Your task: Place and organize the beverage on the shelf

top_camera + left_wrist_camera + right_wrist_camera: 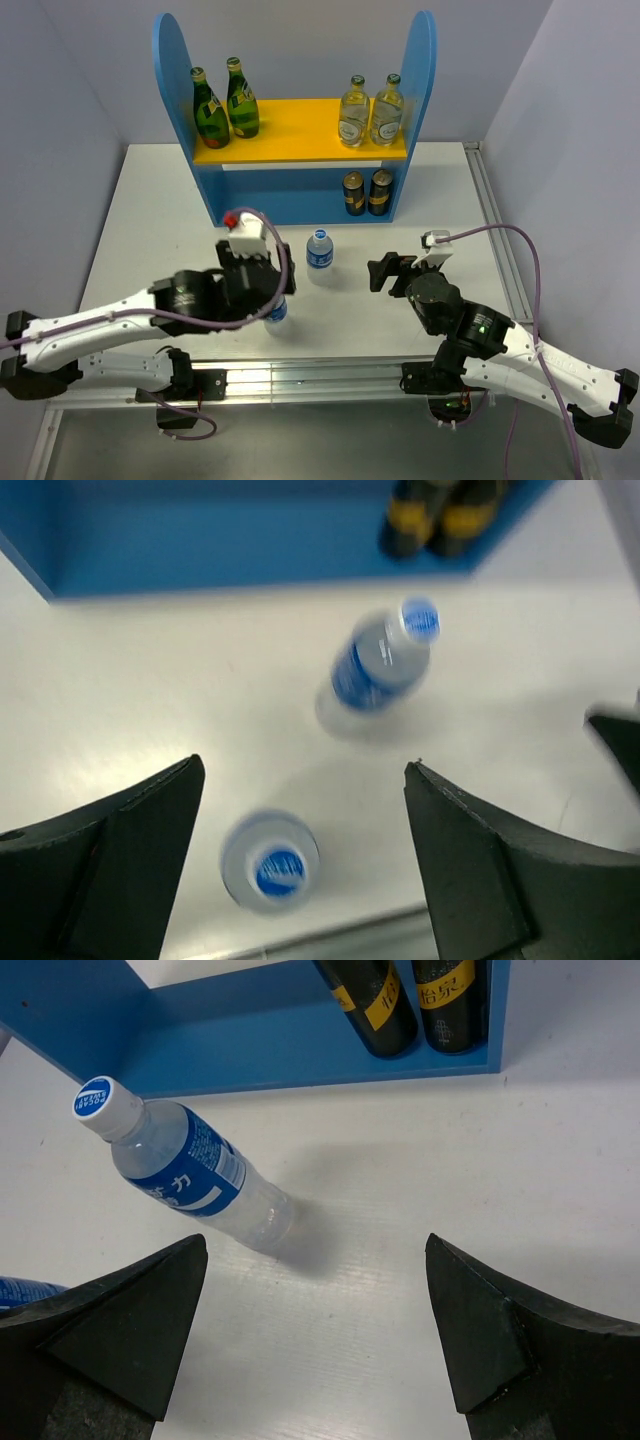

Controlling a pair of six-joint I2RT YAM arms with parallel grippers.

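Observation:
Next, my left gripper goes down to the near water bottle's lower body and closes there, well below its cap.
The blue shelf (415,70) with a yellow-orange upper board stands at the back. On that board are two green glass bottles (211,112) on the left and two clear glass bottles (353,113) on the right. One water bottle (319,248) with a blue label stands upright on the table in front of the shelf, also visible as the bottle (185,1172) in the right wrist view. A second water bottle (270,861) stands under my left gripper (303,780), which hangs open above its cap without touching it. My right gripper (315,1340) is open and empty, right of the standing bottle.
Two dark cans with yellow labels (366,192) stand on the shelf's lower level at the right. The table's metal front rail (300,380) runs just in front of the near water bottle. Grey walls close in both sides.

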